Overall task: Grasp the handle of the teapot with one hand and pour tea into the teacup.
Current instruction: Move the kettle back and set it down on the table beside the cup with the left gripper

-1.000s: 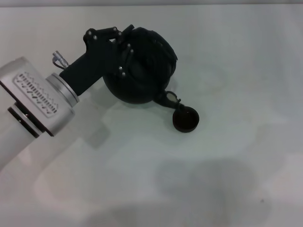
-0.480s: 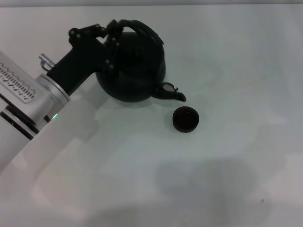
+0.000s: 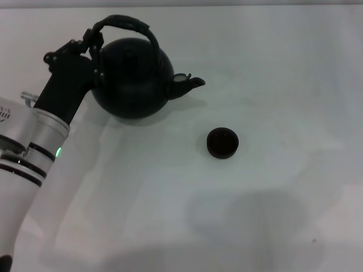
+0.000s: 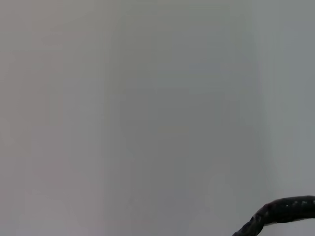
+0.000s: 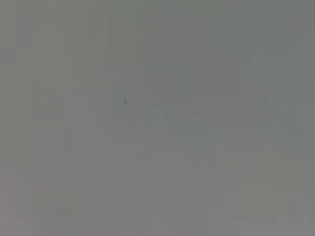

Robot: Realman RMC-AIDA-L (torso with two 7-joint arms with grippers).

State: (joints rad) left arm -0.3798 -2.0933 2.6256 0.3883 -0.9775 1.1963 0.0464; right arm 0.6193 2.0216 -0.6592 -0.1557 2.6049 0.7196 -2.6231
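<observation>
My left gripper is going to set the teapot down on the white table (image 3: 126,132) between my silver forearm and the teacup.
The round matte-black teapot (image 3: 133,79) is held upright just above the back left of the white table in the head view, its short spout (image 3: 187,84) pointing right. Its arched wrapped handle (image 3: 127,22) rises over the top. My left gripper (image 3: 92,48) is shut on the left end of the handle. A short piece of the handle also shows in the left wrist view (image 4: 285,209). The small dark teacup (image 3: 222,142) sits on the table to the right of and nearer than the spout, apart from the pot. The right gripper is out of view.
The white table (image 3: 272,215) fills the head view with nothing else on it. My left arm's silver forearm (image 3: 22,153) runs along the left edge. The right wrist view shows only plain grey surface.
The teapot was tipped with its spout over the teacup; it has swung back upright and moved left and farther back with my left gripper. The teacup has not moved.
</observation>
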